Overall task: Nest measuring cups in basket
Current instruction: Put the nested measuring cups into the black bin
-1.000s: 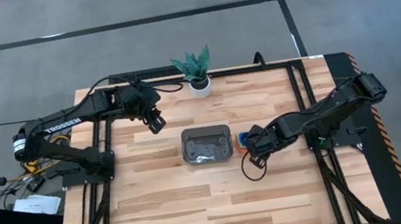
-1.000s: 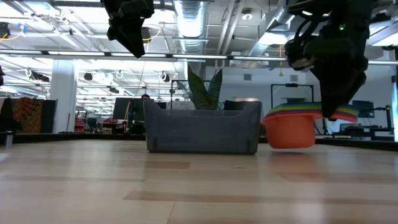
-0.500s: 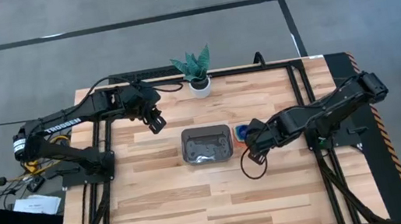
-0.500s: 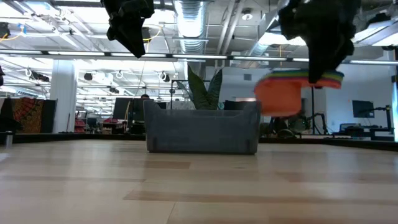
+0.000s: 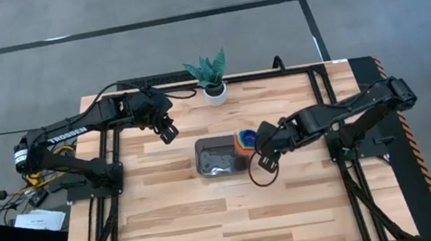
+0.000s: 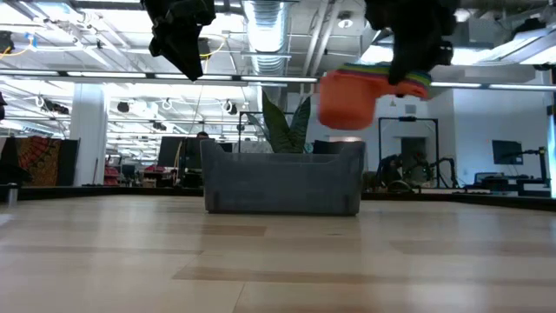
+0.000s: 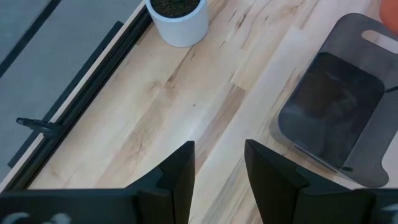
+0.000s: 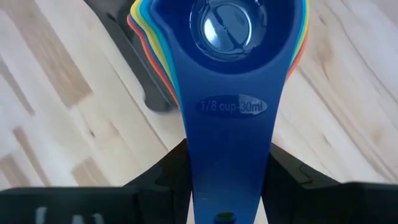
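My measuring-cup stack goes down inside the basket (image 5: pixel 214 164), toward its far rim, in my right gripper.
The measuring cups (image 5: pixel 245 141) are nested into one stack, orange outermost and blue innermost, with their flat handles fanned together. My right gripper (image 5: pixel 260 150) is shut on the handles and carries the stack (image 6: pixel 347 97) above the right end of the basket (image 5: pixel 221 155). The basket (image 6: pixel 283 177), a dark grey plastic tray, stands on its base mid-table. My left gripper (image 7: pixel 217 163) is open and hovers high over the table's far left part (image 5: pixel 168 130), away from everything. My right gripper pinches the stacked flat handles (image 8: pixel 229 134) between its two fingers, at about mid-length. The fingers run along the handles, reaching from the table's right side. The stack is lifted clear and held level, bowls upward, out past the fingertips over the basket's right rim.
A white-potted plant (image 5: pixel 211 76) stands at the table's far edge behind the basket. Black frame rails (image 5: pixel 327 105) run along both sides of the wooden table. Bare wood lies in front of the basket, toward the near edge.
My right gripper has risen and moved toward the table's left, staying shut on the handles. The cup stack, which sat low beside the basket's right end, is now lifted clear and hangs over the basket's right rim.
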